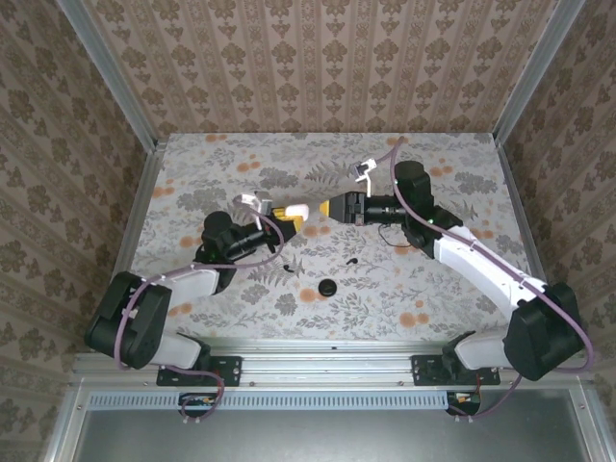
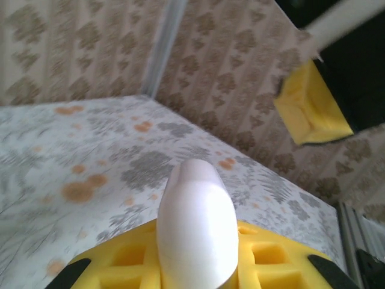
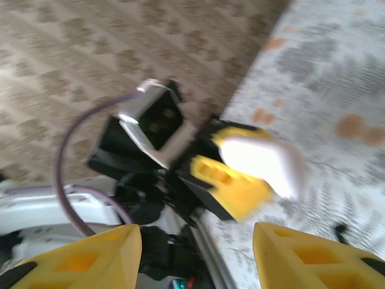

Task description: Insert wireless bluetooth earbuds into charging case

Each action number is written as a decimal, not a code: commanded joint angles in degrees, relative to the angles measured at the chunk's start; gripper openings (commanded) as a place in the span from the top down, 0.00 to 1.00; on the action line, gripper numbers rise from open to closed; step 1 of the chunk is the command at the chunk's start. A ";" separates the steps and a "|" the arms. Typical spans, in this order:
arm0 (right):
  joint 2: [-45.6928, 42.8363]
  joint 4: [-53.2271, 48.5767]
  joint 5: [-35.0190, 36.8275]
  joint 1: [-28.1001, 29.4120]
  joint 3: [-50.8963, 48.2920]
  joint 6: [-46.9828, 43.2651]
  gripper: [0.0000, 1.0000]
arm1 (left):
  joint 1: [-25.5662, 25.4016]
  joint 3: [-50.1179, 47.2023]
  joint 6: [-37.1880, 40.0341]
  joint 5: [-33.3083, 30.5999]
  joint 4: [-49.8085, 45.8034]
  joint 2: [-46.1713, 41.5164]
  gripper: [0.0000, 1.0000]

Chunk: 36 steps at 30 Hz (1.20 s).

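I should release the charging case with my left gripper on the flowered tabletop (image 1: 252, 243) below its own black wrist.
The charging case (image 2: 195, 223), a glossy white pebble, stands upright between the yellow pads of my left gripper (image 2: 197, 268), which is shut on it. Seen from above, that left gripper (image 1: 294, 214) hovers over the middle of the table. My right gripper (image 1: 323, 209) points at it from the right, a short gap away. In the right wrist view the right gripper (image 3: 195, 256) is open with nothing between its yellow fingertips (image 3: 313, 253), and the case (image 3: 264, 159) shows ahead of it, blurred. I cannot make out the earbuds.
A black round disc (image 1: 329, 288) lies on the flowered tabletop (image 1: 212, 159) nearer the arm bases, with small dark specks (image 1: 353, 261) beside it. Patterned walls close in the back and both sides. The right gripper's yellow finger (image 2: 313, 105) hangs at the upper right of the left wrist view.
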 commanded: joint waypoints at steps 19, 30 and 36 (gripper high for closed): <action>27.08 -61.34 31.00 16.69 22.15 -0.07 0.29 | 19.04 10.38 -20.92 -2.36 -50.70 12.09 0.84; 38.89 -63.01 32.21 19.69 29.06 -5.11 0.26 | 21.63 9.67 -23.16 -0.59 -51.10 18.23 0.73; 42.06 -64.37 33.40 20.70 30.32 -6.02 0.27 | 22.57 9.56 -20.47 -3.83 -57.36 14.97 0.50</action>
